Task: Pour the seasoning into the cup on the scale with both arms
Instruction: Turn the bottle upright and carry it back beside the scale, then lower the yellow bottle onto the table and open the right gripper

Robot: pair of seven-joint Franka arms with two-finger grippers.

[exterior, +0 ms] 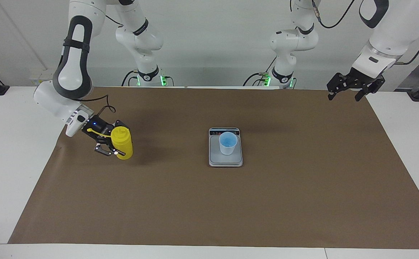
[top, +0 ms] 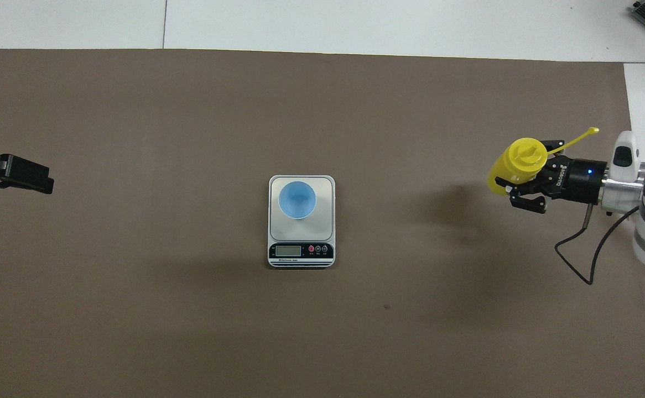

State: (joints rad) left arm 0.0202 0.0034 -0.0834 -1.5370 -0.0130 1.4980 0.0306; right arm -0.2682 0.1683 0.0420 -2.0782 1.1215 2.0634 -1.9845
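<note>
Next, I release the yellow seasoning bottle from my right gripper on the bare brown mat straight (top: 491, 211) across from the scale's plate.
The yellow seasoning bottle (exterior: 122, 144) (top: 522, 157) is upright near the right arm's end of the brown mat, its cap strap sticking out sideways. My right gripper (exterior: 113, 142) (top: 523, 187) is shut on its body from the side. The base is above the mat; I cannot tell by how much. The pale blue cup (exterior: 228, 142) (top: 297, 199) stands on the silver-grey scale (exterior: 225, 160) (top: 301, 252) mid-mat, well apart from the bottle. My left gripper (exterior: 346, 92) (top: 29, 178) waits open over the mat's edge at the left arm's end, holding nothing.
The brown mat (exterior: 303, 187) covers most of the white table (exterior: 12, 162). A black cable (top: 582, 260) loops from the right wrist. The scale's display strip (top: 300, 251) is on the end nearest the robots.
</note>
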